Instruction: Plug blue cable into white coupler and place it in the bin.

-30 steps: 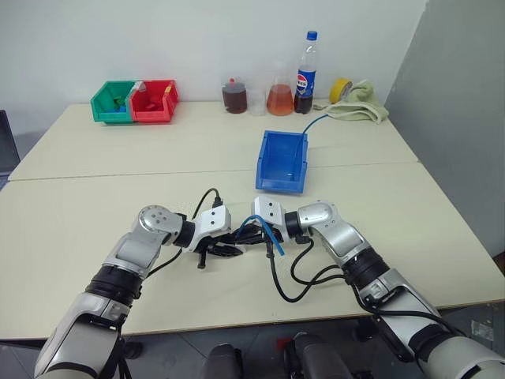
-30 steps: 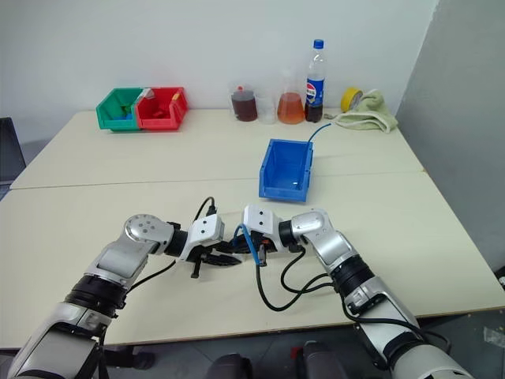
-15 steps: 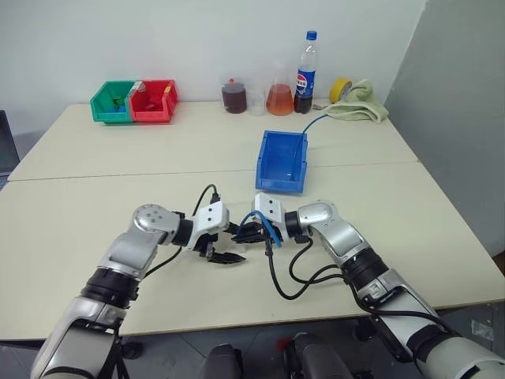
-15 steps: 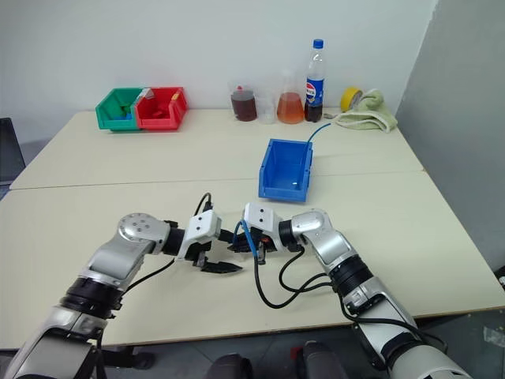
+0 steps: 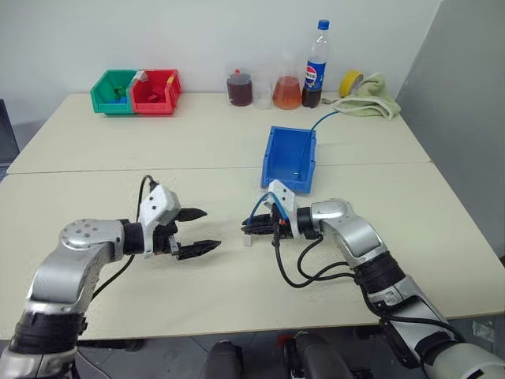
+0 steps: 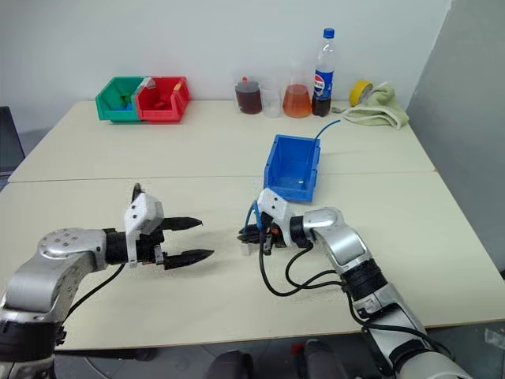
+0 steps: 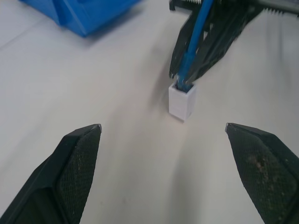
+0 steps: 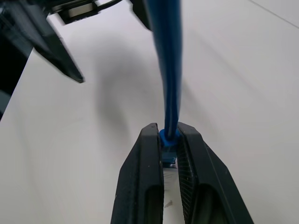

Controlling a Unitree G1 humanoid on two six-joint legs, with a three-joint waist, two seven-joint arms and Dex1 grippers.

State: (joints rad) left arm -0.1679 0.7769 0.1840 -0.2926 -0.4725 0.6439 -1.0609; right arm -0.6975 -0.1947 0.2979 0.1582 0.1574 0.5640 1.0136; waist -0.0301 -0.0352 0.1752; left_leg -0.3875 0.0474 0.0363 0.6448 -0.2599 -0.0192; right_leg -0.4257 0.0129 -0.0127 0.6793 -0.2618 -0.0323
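Note:
My right gripper is going to release the blue cable and white coupler inside the blue bin point(image 5: 291, 175). It will let them go just behind the bin's sloped front.
The blue cable point(image 7: 194, 37) ends in the white coupler point(image 7: 181, 100), its plug seated in the socket. My right gripper point(image 8: 167, 133) is shut on the cable just behind the plug and holds the coupler point(image 5: 248, 241) close over the table; I cannot tell whether it touches. My left gripper point(image 5: 211, 228) stands wide open to the left of the coupler, apart from it, with nothing between its fingers. The blue bin point(image 5: 289, 180) sits just beyond the right gripper, its sloped front facing me.
A green bin point(image 5: 113, 91) and a red bin point(image 5: 154, 88) stand at the far left. Flasks of liquid point(image 5: 286, 93), a cola bottle point(image 5: 317, 55), a tape roll point(image 5: 351, 81) and a cloth point(image 5: 369, 106) line the far edge. A black robot cable point(image 5: 304, 270) loops beneath the right wrist.
My left gripper opened, let go of the coupler and drew back to the left and upward. The coupler stays on the cable in my right gripper, which rose slightly.

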